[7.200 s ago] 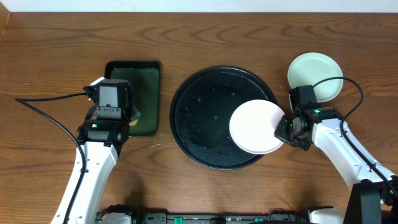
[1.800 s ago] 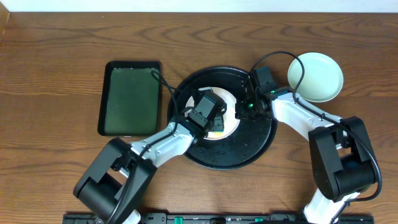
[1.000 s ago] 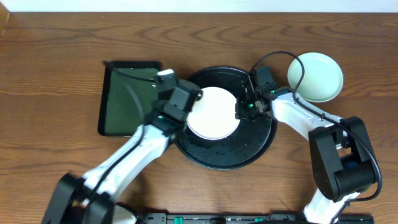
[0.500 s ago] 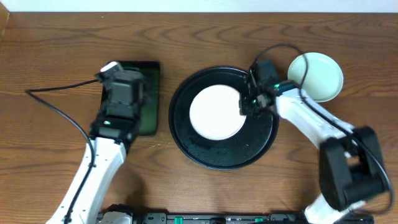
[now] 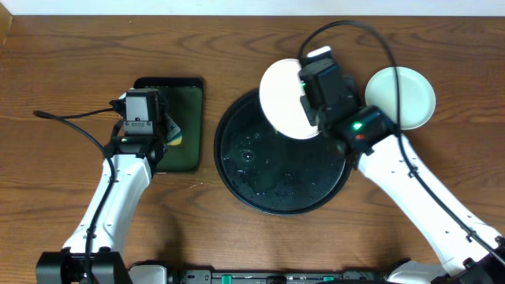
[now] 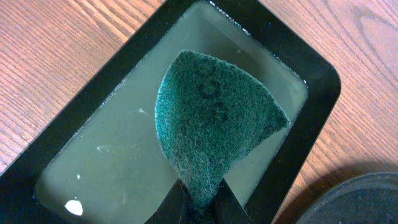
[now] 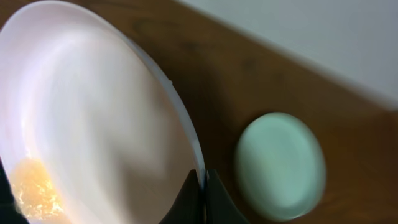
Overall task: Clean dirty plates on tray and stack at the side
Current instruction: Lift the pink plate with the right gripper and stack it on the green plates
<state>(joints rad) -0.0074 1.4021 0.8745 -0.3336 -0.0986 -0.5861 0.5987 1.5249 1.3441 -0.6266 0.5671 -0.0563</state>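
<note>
The robot's right gripper will release the white plate squarely on top of the mint-blue plate [image 5: 398, 97] [image 7: 280, 166].
My right gripper [image 5: 309, 101] is shut on the rim of the white plate [image 5: 282, 99] and holds it tilted above the far edge of the large round black tray [image 5: 268, 181]. In the right wrist view the white plate [image 7: 93, 124] fills the left and the jaws [image 7: 203, 186] pinch its edge. A mint-blue plate [image 5: 409, 93] sits on the table to the right and also shows in the right wrist view [image 7: 280, 165]. My left gripper [image 6: 200, 202] is shut on a green scouring pad [image 6: 214, 121] over the rectangular tray.
The small rectangular black tray [image 5: 185, 87] with murky water [image 6: 112, 155] stands to the left of the round tray. The round tray's surface is wet. A cable loops above the right arm [image 5: 371, 39].
My right gripper has lifted the white plate off the round tray and tilted it toward the back. My left arm has shifted a little over the rectangular tray with the pad.
</note>
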